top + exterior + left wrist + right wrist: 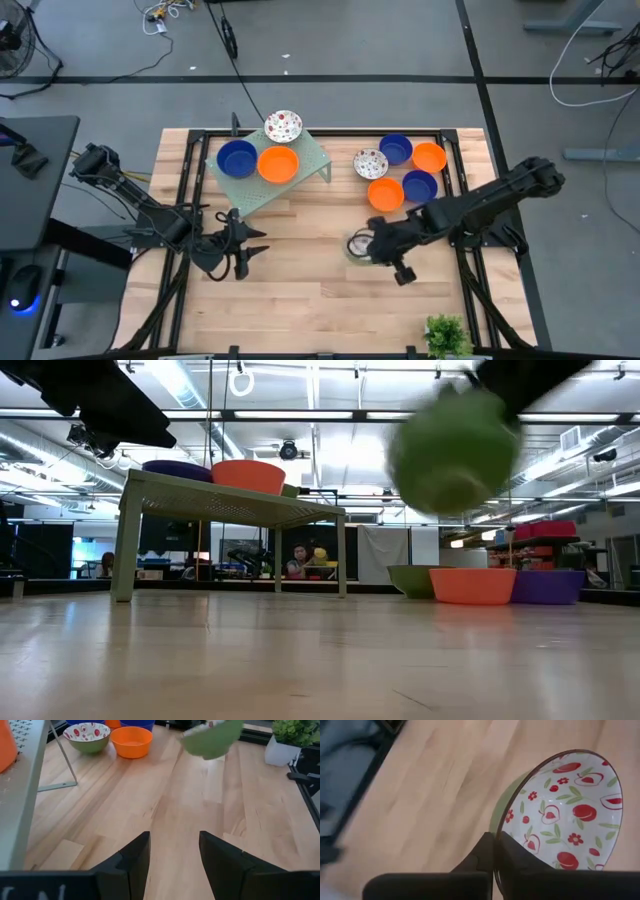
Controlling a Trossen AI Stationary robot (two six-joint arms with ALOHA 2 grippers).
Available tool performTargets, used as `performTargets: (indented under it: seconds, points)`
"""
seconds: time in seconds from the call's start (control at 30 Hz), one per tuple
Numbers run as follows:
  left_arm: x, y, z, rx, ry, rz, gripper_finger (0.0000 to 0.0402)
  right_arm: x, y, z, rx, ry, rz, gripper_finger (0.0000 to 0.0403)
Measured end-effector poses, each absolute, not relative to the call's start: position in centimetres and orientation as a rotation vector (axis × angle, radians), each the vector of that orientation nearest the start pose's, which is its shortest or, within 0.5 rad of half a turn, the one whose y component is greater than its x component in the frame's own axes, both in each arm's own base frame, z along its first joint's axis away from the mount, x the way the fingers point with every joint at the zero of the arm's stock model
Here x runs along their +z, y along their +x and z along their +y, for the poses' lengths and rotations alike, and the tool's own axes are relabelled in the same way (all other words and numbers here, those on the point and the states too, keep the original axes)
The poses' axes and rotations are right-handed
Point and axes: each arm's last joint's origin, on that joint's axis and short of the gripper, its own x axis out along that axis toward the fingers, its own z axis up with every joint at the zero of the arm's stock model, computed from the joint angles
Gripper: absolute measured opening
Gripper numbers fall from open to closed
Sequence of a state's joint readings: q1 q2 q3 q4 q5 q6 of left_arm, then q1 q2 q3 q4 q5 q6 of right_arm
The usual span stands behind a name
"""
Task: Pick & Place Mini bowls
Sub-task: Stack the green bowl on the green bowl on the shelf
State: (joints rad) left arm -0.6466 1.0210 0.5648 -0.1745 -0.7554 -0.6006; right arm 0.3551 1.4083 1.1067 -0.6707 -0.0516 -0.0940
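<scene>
My right gripper has its patterned bowl. It will let go of it inside the other patterned bowl on the pale green rack (282,125).
My right gripper (495,840) is shut on a mini bowl (565,815) that is white inside with red fruit and green leaves, and green outside. In the high view this bowl (358,245) is over the table's middle; in the low view it (455,450) shows high above the wood. Five more bowls sit in a cluster (400,172) on the table's far right. On the pale green rack (300,180) stand a blue bowl (237,157), an orange bowl (278,163) and a patterned bowl (283,126). My left gripper (172,860) is open and empty, high over the wood at the near left (240,250). My right gripper pinches the patterned bowl by its rim (496,836). One finger (517,855) is inside the bowl and the other (480,852) is on its green outer wall. The bowl is lifted clear of the table and tilted.
A small potted plant (447,335) stands at the near right edge. The rack's thin legs (62,755) stand on the wood by the left arm. Black frame rails (185,200) run along the table's sides. Bare wood lies between the two grippers (310,260).
</scene>
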Motion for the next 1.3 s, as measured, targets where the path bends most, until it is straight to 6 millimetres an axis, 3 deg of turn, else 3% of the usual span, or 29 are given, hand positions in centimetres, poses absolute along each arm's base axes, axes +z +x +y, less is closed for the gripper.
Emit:
performTargets:
  seconds: [0.13,0.27,0.43,0.63,0.73,0.9,1.0,1.3]
  points:
    - [22.2,17.2,-10.5,0.244,-0.199,0.425,0.0174,30.2,29.4,10.1,0.365,-0.568,0.759,0.0010]
    - [22.3,17.2,-10.5,0.243,-0.204,0.422,0.0174,34.3,32.8,8.3,0.248,-0.828,0.645,0.0009]
    - [22.3,17.2,-10.5,0.242,-0.202,0.421,0.0174,39.2,37.0,2.6,0.122,-1.001,0.603,0.0008]
    - [22.3,17.2,-10.5,0.242,-0.200,0.422,0.0174,41.9,41.1,-5.4,0.030,-1.070,0.683,0.0008]
    - [22.3,17.2,-10.5,0.242,-0.197,0.423,0.0174,41.8,42.2,-8.8,0.048,-1.033,0.725,0.0008]
    - [22.3,17.2,-10.5,0.235,-0.168,0.425,0.0174,38.0,42.9,-12.4,0.086,-1.010,0.842,0.0006]
    - [22.3,17.2,-10.5,0.235,-0.168,0.425,0.0174,36.7,43.3,-13.4,0.099,-0.968,0.874,0.0006]
    - [22.3,17.2,-10.5,0.236,-0.177,0.423,0.0174,35.6,43.7,-15.0,0.125,-0.922,0.861,0.0006]
